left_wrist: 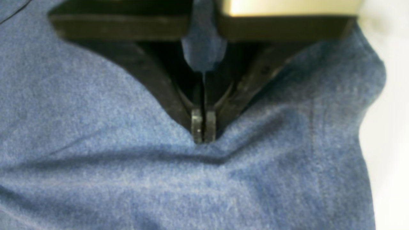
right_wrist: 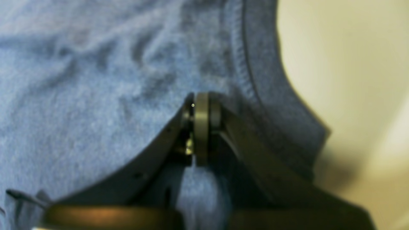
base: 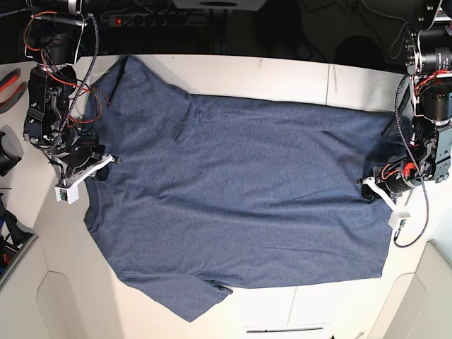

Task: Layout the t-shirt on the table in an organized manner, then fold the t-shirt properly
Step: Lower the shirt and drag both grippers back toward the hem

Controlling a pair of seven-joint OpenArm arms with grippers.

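Note:
Next, my right gripper lets go of the pinched cloth just inside the t-shirt's edge (base: 106,205), slightly closer to the front-pointing sleeve.
The t-shirt (base: 240,183) lies spread wide across the table (base: 282,70), plain navy side up, one sleeve pointing to the front edge and one to the far left corner. My right gripper (base: 99,166) sits at the shirt's left edge. In its wrist view it (right_wrist: 201,105) is shut on the t-shirt (right_wrist: 96,95) beside a stitched rim, with cloth bunched between the fingers. At the shirt's right edge is my left gripper (base: 374,185). Its wrist view shows it (left_wrist: 203,127) shut on a pinch of the t-shirt (left_wrist: 96,143), with bare table (left_wrist: 393,127) beside it.
Both arm bases and their cables stand at the table's far corners. A red-handled tool (base: 8,81) and a black object (base: 6,152) lie off the left edge. A dark seam (base: 328,74) crosses the tabletop. The front corners of the table are cut at an angle.

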